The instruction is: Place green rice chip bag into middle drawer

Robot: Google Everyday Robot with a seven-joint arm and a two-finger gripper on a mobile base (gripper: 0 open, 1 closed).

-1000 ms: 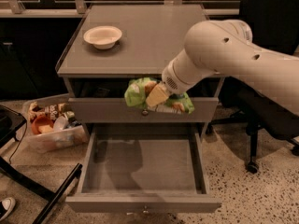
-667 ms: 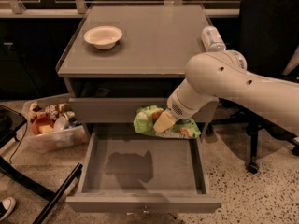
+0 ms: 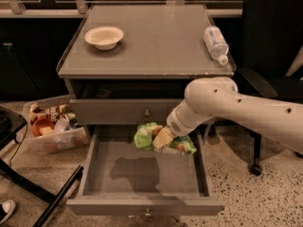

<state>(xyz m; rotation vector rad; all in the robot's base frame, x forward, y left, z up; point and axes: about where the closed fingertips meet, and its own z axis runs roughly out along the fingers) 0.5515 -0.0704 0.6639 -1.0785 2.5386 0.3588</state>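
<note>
The gripper I am using will release the green rice chip bag near the centre of the open middle drawer's bottom (image 3: 148, 166).
The green rice chip bag (image 3: 150, 135) hangs crumpled just above the back right of the open middle drawer (image 3: 90, 174), a wide shallow grey tray pulled out toward me. My gripper (image 3: 162, 139) comes in from the right on the white arm (image 3: 236, 110) and is shut on the bag, one tan finger (image 3: 163, 137) showing across its front. The bag's shadow lies on the drawer floor below it.
A white bowl (image 3: 104, 36) and a lying clear water bottle (image 3: 215, 43) sit on the cabinet top (image 3: 151, 37). A shut drawer front with a silver knob (image 3: 147, 112) is above the open one. A clear bin of snacks (image 3: 52, 124) stands left, a black chair (image 3: 270, 56) right.
My arm has lowered the bag from in front of the upper drawer front down and right, to just over the open drawer's back. The water bottle has come into view.
</note>
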